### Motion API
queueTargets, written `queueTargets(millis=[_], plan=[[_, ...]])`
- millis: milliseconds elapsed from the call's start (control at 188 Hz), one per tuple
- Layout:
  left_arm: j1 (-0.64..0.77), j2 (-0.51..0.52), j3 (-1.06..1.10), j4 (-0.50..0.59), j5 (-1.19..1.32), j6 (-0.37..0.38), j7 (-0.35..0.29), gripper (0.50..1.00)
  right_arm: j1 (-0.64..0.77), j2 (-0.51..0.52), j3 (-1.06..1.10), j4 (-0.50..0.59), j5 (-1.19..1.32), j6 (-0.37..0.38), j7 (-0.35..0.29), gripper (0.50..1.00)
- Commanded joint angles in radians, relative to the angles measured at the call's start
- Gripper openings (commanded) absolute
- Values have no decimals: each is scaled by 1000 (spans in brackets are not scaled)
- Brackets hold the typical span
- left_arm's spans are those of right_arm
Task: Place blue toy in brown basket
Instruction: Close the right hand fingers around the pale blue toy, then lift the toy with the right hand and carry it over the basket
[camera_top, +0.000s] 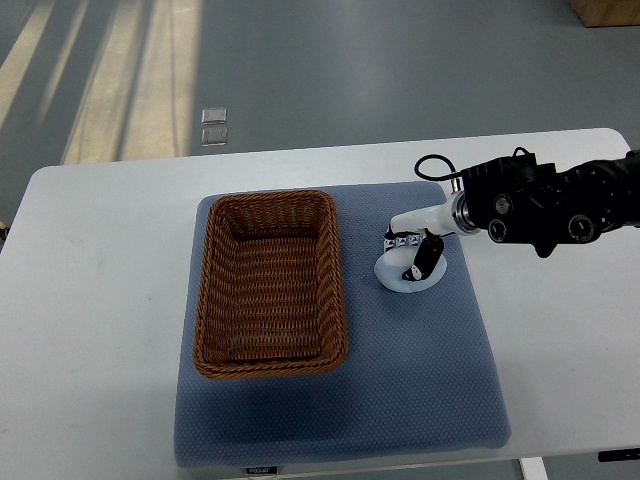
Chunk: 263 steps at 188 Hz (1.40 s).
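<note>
Next, my right gripper lets go of the blue toy near the middle of the brown basket's bottom (254, 278), toward its far side.
The brown wicker basket (270, 285) stands empty on the left half of a blue mat (420, 380). My right hand (410, 262), white with black parts, reaches in from the right edge and is down on the mat just right of the basket, about a hand's width from its right wall. The pale oval blue toy under the hand is only partly hidden by it. The left arm is out of the picture.
The mat lies on a white table (100, 300). My right forearm (545, 205), black with a looped cable, crosses above the table's right side. Grey floor lies beyond the far edge, with two small square tiles (213, 125) on it.
</note>
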Motion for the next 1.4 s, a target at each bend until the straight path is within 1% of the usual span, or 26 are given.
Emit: queueTargets(millis=[0,271,383,511,633,884,985,1160,1395], plan=[[0,0,0,0,-1,0,0,1000,10,-8,1,0,3,5,0,500],[0,0,0,0,-1,0,0,1000,84,-48,5,-14,3,18,0,500],[0,0,0,0,0,0,0,1000,130,-53,8,-37,3,44,5,500],[0,0,0,0,0,0,0,1000,173,-54,70,-44,4,54,8,500],[0,0,0,0,0,0,0,1000,197,-33,135,-41,7,59,9,500],[0,0,0,0,-1,0,0,1000,183,96,216,-41,11,56,11,500],[0,0,0,0,0,0,0,1000,150,159,225,-46,11,48,11,500],[0,0,-1,0,-1,0,0,1000,82,214,225,-81,9,45,11,500],[0,0,0,0,0,0,0,1000,4,262,225,-140,1,39,11,500]])
